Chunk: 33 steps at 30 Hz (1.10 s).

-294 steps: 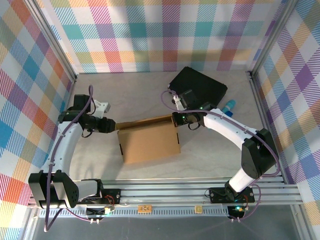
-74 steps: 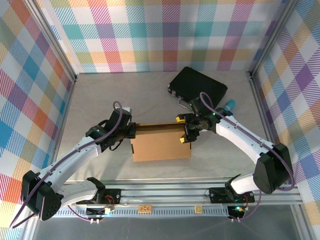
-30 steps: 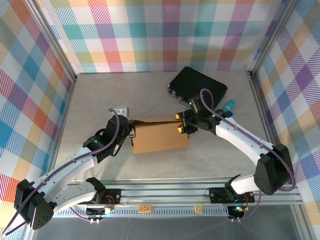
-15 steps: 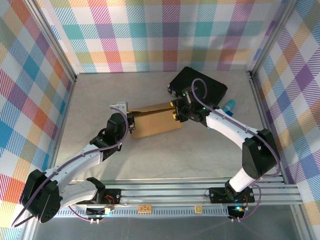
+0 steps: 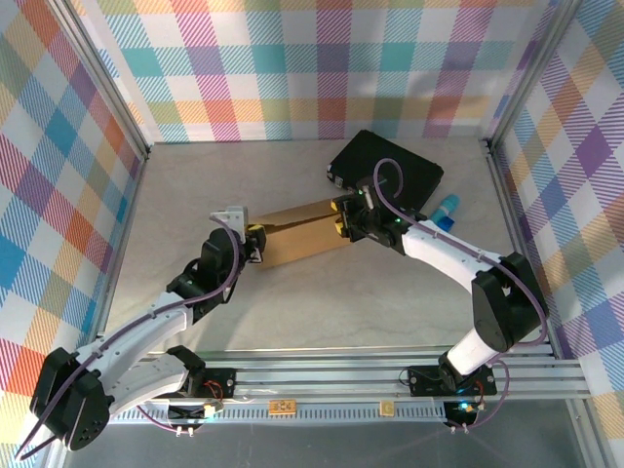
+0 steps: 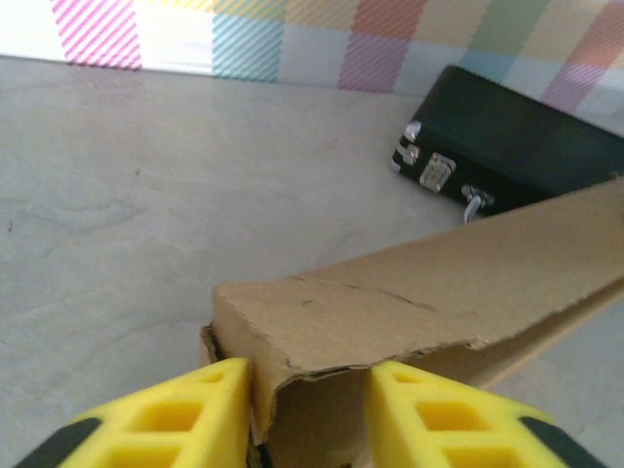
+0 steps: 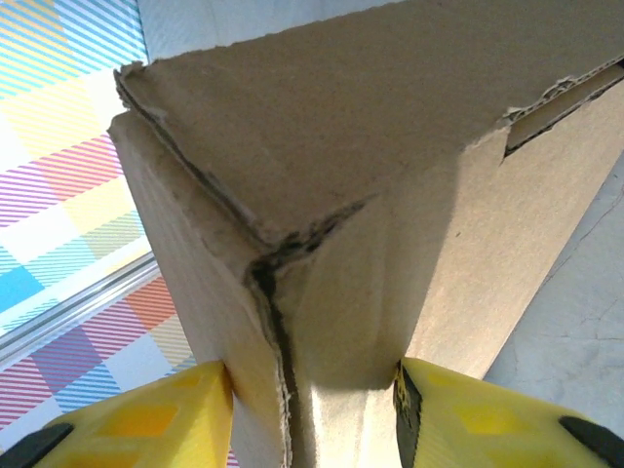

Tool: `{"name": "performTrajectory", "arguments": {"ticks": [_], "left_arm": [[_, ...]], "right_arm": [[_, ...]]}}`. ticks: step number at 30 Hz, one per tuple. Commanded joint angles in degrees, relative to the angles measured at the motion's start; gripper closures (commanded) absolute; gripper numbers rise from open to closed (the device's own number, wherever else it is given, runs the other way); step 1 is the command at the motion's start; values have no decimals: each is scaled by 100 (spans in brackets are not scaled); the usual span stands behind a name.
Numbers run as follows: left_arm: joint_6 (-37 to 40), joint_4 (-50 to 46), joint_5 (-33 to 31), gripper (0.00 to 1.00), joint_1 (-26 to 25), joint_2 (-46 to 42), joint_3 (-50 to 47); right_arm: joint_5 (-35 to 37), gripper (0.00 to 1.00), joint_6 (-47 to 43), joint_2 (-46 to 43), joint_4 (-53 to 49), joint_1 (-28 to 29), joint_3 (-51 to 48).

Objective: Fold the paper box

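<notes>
The paper box's long edge gapes beside my left fingers, so I need to back off, turn and pinch both sides shut at its end corner (image 5: 268,232) with that gripper.
The paper box (image 5: 297,232), a brown cardboard mailer box with its flaps folded in, is tipped up on edge in the middle of the table. My right gripper (image 5: 340,219) is shut on its right end. In the right wrist view the yellow fingers (image 7: 458,409) press both faces of the box (image 7: 370,127) at a frayed corner. My left gripper (image 5: 256,242) is at the box's left end with its jaws apart. In the left wrist view the box's torn corner (image 6: 409,292) lies between the fingers (image 6: 185,409), touching the left one.
A black briefcase (image 5: 390,168) with metal latches lies just behind the box, close to the right arm, and is seen beyond the box (image 6: 517,151). A blue object (image 5: 447,208) stands at the right. Checked walls enclose the table.
The box has moved back toward the briefcase and tipped up steeper. My left jaws are opening. The right gripper keeps its hold.
</notes>
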Motion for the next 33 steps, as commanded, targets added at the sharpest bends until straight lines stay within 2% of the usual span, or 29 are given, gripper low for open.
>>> {"name": "performTrajectory", "arguments": {"ticks": [1,5,7,9,11,13,15,18,26,31,33], "left_arm": [[-542,-468,541,58,-61,-222,175],[-1518,-1284,900,43,-65,-447,424],[-2282,-1628,838,35,-69,-693,554],[-3265,-2445,704,28,-12,-776,957],[-4008,-3185,979,28,223,-610,1448],[-4562,-3500,1581,28,602,-390,1751],[-5124,-3387,2325,29,1061,-177,1802],[-5656,-2937,3080,30,1520,203,1812],[-5968,-2403,3294,41,1627,826,1710],[-6028,-2512,3143,49,1651,723,1367],[-6029,-2575,3067,58,1704,630,1225]], "right_arm": [[1,54,-18,88,-353,45,-220],[4,54,0,160,-383,45,-150],[-7,54,-8,190,-416,42,-126],[-20,54,5,211,-424,36,-126],[-33,54,-4,207,-440,36,-152],[-46,54,-17,211,-467,25,-179],[-84,55,-14,212,-460,2,-222],[-110,55,-55,177,-495,-42,-256],[-218,55,-68,227,-473,-104,-293],[-252,55,-57,284,-437,-104,-293],[-277,55,-41,312,-424,-105,-292]]}}
